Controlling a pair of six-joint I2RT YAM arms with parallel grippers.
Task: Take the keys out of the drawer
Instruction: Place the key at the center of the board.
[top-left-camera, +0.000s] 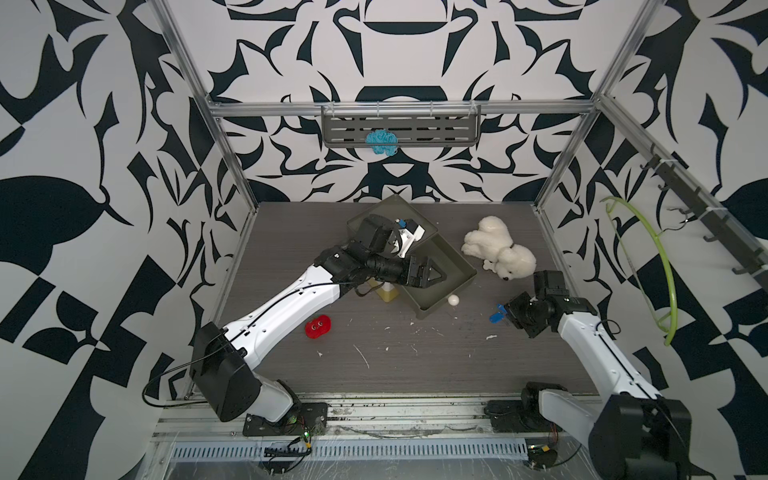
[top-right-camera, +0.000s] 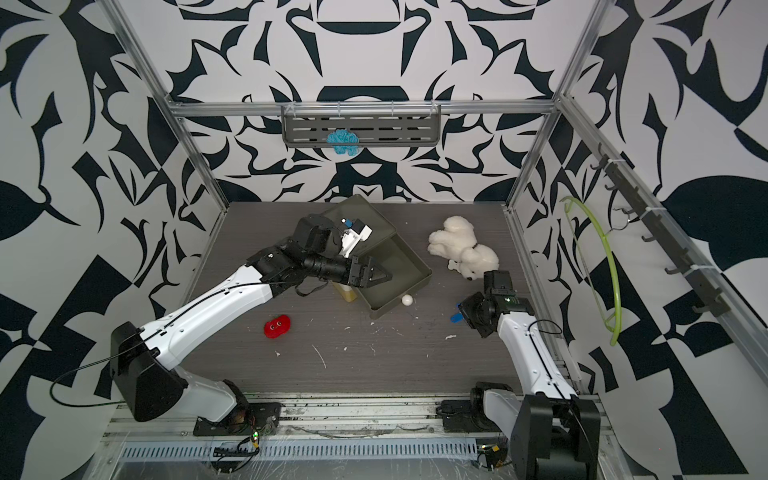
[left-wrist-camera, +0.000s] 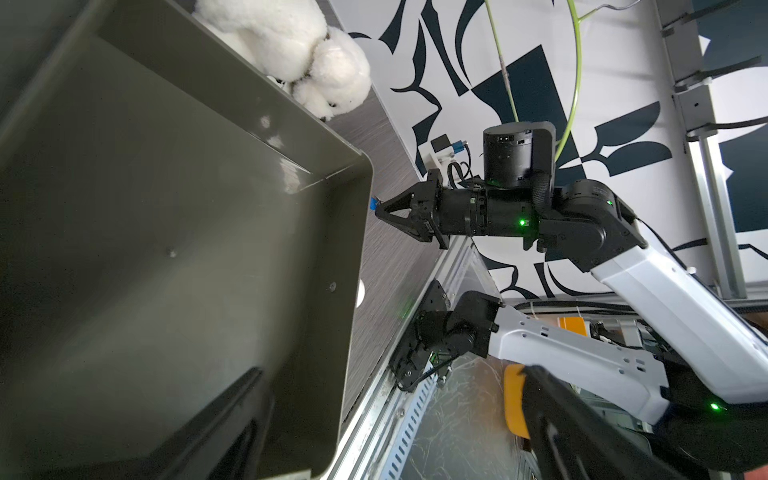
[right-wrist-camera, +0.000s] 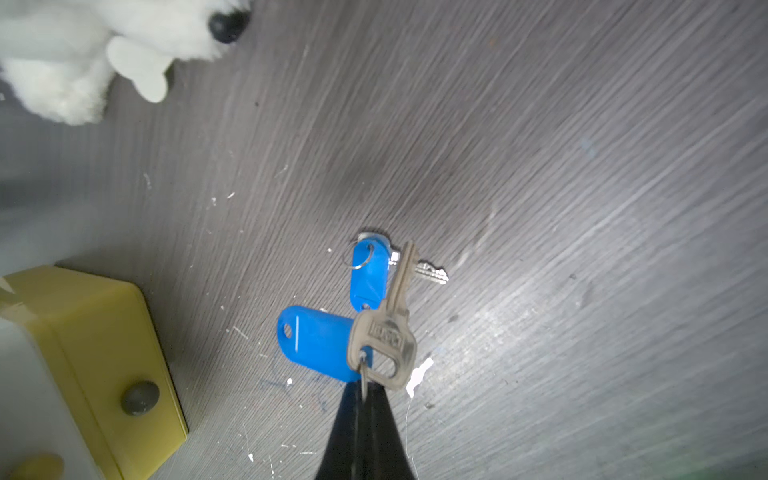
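Observation:
Next, my right gripper sets down the key it holds and lets it go on the table (top-left-camera: 502, 308) (right-wrist-camera: 382, 262), up against the other blue-tagged key, below the plush dog's nose.
My right gripper (right-wrist-camera: 365, 388) is shut on the ring of one of the keys (right-wrist-camera: 384, 336), a metal key with a blue tag (right-wrist-camera: 316, 343). It hangs just over the table, right of the drawer. A second blue-tagged key (right-wrist-camera: 370, 276) lies on the table right beside it. In both top views that blue tag (top-left-camera: 496, 318) (top-right-camera: 456, 318) shows at the right gripper (top-left-camera: 501, 312). The olive drawer (top-left-camera: 455, 266) stands pulled out, and its floor (left-wrist-camera: 166, 216) looks bare. My left gripper (top-left-camera: 434, 274) (left-wrist-camera: 374, 415) hovers open over it, holding nothing.
A white plush dog (top-left-camera: 498, 249) lies right of the drawer. A white ball (top-left-camera: 453, 300) and a yellow block (top-left-camera: 386, 293) sit at the drawer's front. A red round-eyed toy (top-left-camera: 318, 326) rests near the left arm. A green hanger (top-left-camera: 660, 266) hangs on the right wall.

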